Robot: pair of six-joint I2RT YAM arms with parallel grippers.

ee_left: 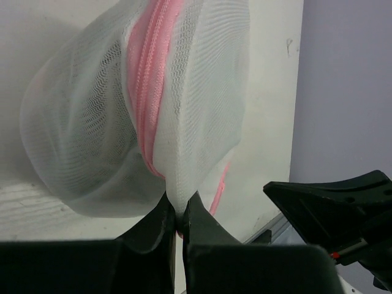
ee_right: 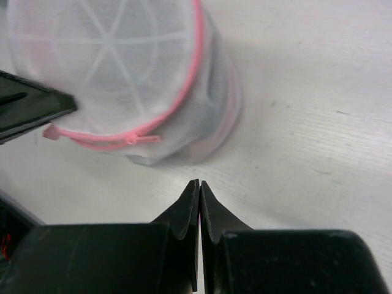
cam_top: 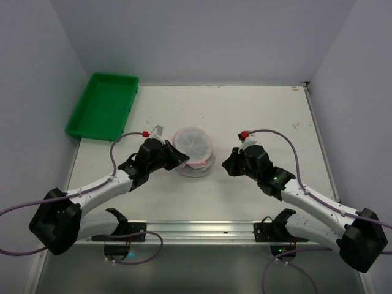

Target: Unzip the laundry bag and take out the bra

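The pink zipper pull is outside my right gripper's closed fingers; it should open and pinch the pull [ee_right: 144, 139] while my left gripper holds the mesh.
The laundry bag [cam_top: 195, 147] is a small drum of white mesh with pink zipper trim, in the middle of the table. My left gripper [cam_top: 182, 160] is shut on its mesh at its left lower edge; in the left wrist view the fingertips [ee_left: 179, 208] pinch white fabric beside the pink zipper [ee_left: 150, 79]. My right gripper [cam_top: 228, 164] is shut and empty, just right of the bag. In the right wrist view its tips [ee_right: 199, 184] sit a little short of the bag [ee_right: 122, 67] and its pink zipper pull [ee_right: 131, 138]. The bra is not discernible inside.
A green plastic tray [cam_top: 103, 105] stands at the back left of the table. The white table [cam_top: 263, 116] ends in a metal rail [cam_top: 202, 229] at the near edge. Walls close in on both sides.
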